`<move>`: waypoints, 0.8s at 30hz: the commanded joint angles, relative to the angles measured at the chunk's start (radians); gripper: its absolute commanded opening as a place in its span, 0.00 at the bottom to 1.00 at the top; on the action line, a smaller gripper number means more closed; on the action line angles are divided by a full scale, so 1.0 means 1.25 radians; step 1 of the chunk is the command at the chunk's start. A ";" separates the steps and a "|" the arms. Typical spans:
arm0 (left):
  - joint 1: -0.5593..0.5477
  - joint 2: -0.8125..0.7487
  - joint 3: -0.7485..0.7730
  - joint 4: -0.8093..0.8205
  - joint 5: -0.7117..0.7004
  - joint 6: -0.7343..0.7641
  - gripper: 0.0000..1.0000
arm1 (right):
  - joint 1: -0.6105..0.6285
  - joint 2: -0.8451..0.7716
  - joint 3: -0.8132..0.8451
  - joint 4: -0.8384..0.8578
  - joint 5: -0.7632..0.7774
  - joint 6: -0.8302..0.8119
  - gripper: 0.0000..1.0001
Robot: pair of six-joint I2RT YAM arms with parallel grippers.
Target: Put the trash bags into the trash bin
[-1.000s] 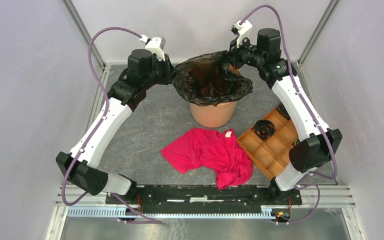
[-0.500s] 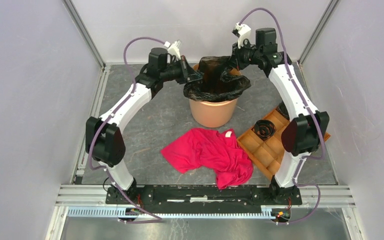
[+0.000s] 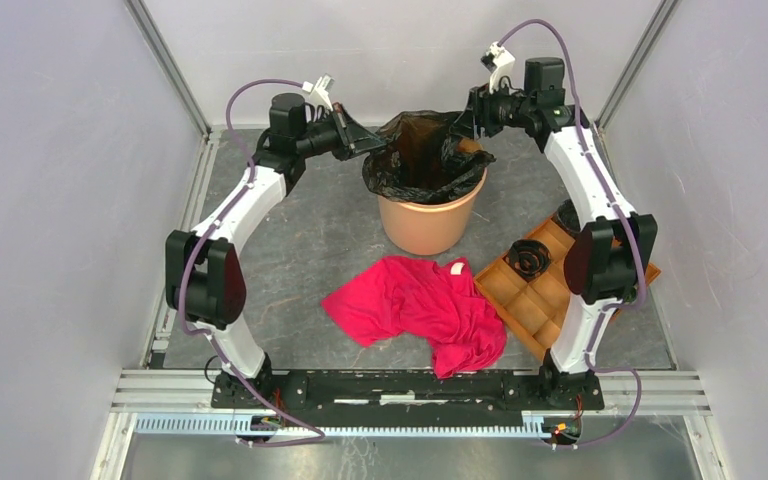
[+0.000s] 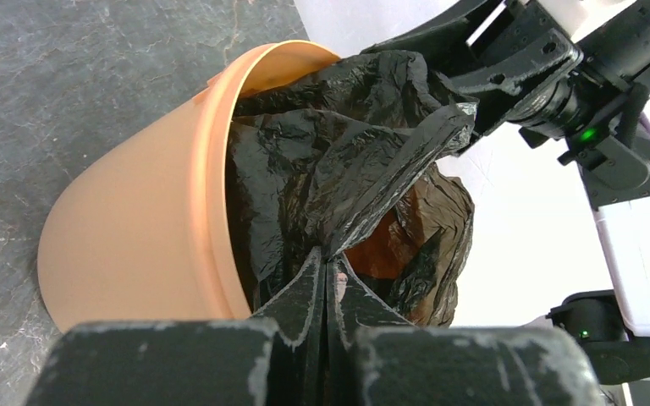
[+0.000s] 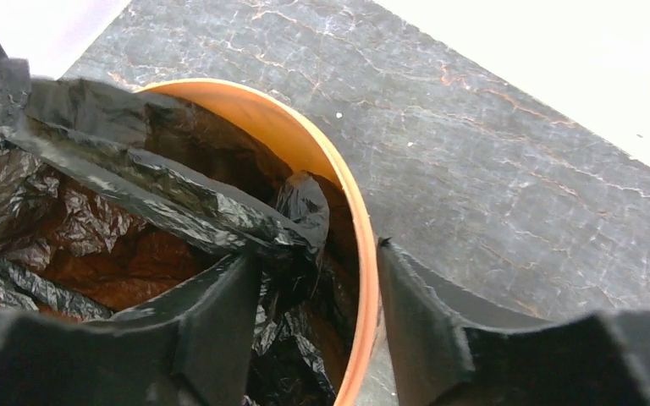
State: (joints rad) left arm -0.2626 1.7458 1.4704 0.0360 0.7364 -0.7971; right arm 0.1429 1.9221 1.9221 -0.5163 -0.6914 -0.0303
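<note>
My right gripper is straddling the trash bin's rim while the edge of the black trash bag sags inside, so next I pinch that edge and pull it over the trash bin's rim (image 5: 349,188).
The pale-orange trash bin (image 3: 428,222) stands at the back middle of the table. A black trash bag (image 3: 423,158) lies crumpled in its mouth, with film draped over the rim. At the bin's left rim, my left gripper (image 3: 372,142) is shut on a stretched fold of the bag (image 4: 338,161); its jaws meet at the film (image 4: 326,256) beside the bin wall (image 4: 135,245). At the right rim my right gripper (image 3: 472,125) is open. Its jaws (image 5: 316,252) straddle the orange rim (image 5: 305,135), one finger (image 5: 220,321) inside against the bag (image 5: 135,211) and the other outside.
A red cloth (image 3: 415,305) lies crumpled in front of the bin. A brown compartment tray (image 3: 545,295) holding a black round item (image 3: 527,257) sits at the right, near the right arm. Enclosure walls stand close on the left, right and back.
The right gripper has opened and let go of the bag's edge. The left gripper closed on the film and moved down and to the right, bringing the fold with it. The bag sits lower over the bin.
</note>
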 commanded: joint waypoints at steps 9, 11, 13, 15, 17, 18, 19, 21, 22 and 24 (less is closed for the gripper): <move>0.010 0.011 0.047 0.037 0.034 -0.032 0.04 | -0.001 -0.190 -0.288 0.443 -0.028 0.206 0.78; 0.012 0.010 0.047 0.037 0.032 -0.031 0.05 | -0.001 -0.195 -0.308 0.476 -0.021 0.228 0.74; 0.013 0.010 0.048 0.039 0.027 -0.031 0.07 | -0.001 -0.196 -0.329 0.512 -0.021 0.258 0.59; 0.014 0.014 0.050 0.043 0.023 -0.035 0.08 | -0.001 -0.193 -0.341 0.539 -0.021 0.287 0.43; 0.014 0.022 0.054 0.050 0.016 -0.044 0.08 | -0.001 -0.191 -0.352 0.560 -0.009 0.313 0.30; 0.014 0.028 0.055 0.060 0.015 -0.054 0.08 | -0.001 -0.189 -0.353 0.561 0.013 0.331 0.20; 0.014 0.034 0.058 0.064 0.013 -0.059 0.07 | -0.002 -0.186 -0.351 0.558 0.032 0.342 0.14; 0.015 0.046 0.064 0.067 0.003 -0.069 0.07 | -0.007 -0.172 -0.344 0.549 0.055 0.385 0.01; 0.017 0.051 0.065 0.067 -0.005 -0.071 0.07 | -0.010 -0.158 -0.335 0.540 0.058 0.404 0.00; 0.023 0.064 0.067 0.072 -0.019 -0.076 0.08 | -0.020 -0.123 -0.305 0.513 0.045 0.441 0.00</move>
State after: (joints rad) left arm -0.2489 1.7924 1.5116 0.0780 0.7361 -0.8356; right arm 0.1387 1.7145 1.4845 0.1120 -0.6632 0.4015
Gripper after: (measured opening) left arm 0.073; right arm 0.011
